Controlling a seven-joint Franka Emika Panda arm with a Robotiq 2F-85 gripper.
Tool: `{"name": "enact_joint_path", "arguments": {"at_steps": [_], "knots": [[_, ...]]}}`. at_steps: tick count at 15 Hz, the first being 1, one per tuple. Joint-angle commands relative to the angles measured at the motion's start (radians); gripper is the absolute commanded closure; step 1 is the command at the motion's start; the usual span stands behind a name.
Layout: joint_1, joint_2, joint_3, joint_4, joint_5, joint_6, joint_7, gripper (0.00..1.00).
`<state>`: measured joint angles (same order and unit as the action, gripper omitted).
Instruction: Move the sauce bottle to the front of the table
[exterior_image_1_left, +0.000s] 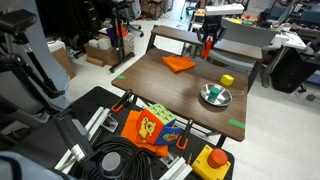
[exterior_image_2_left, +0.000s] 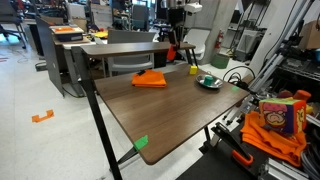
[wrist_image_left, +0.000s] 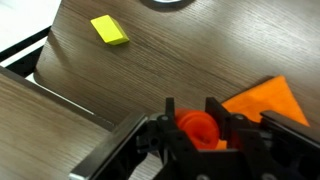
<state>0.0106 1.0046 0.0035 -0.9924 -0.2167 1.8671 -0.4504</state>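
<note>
My gripper is going to set the sauce bottle, now at the table's far edge, down and let go of it on the bare wood (exterior_image_1_left: 177, 103) near the front edge of the table, next to the metal pan.
The red-orange sauce bottle (wrist_image_left: 197, 130) sits between my gripper's (wrist_image_left: 192, 106) two black fingers, which close against its sides. In both exterior views the gripper (exterior_image_1_left: 207, 40) (exterior_image_2_left: 172, 42) hangs over the far edge of the dark wooden table (exterior_image_1_left: 160, 92) (exterior_image_2_left: 165, 115), with the bottle (exterior_image_1_left: 207, 48) (exterior_image_2_left: 172, 51) showing red under it. The bottle's base hangs clear of the tabletop.
A flat orange cloth (exterior_image_1_left: 179, 64) (exterior_image_2_left: 150, 79) (wrist_image_left: 266, 104) lies beside the gripper. A small yellow block (exterior_image_1_left: 227, 80) (exterior_image_2_left: 193, 70) (wrist_image_left: 109, 30) and a metal pan (exterior_image_1_left: 215, 95) (exterior_image_2_left: 209, 82) are further along. Chairs stand behind the far edge. Green tape marks the corners.
</note>
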Motion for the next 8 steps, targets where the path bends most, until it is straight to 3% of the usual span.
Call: {"name": "enact_joint_path", "arguments": {"at_steps": [1, 4, 8], "knots": [[-0.017, -0.141, 0.04, -0.239, -0.018, 0.032, -0.141, 0.88], [-0.009, -0.213, 0.039, -0.382, -0.043, 0.04, -0.192, 0.88], [0.005, -0.302, 0.031, -0.575, -0.096, 0.071, -0.168, 0.88]]}}
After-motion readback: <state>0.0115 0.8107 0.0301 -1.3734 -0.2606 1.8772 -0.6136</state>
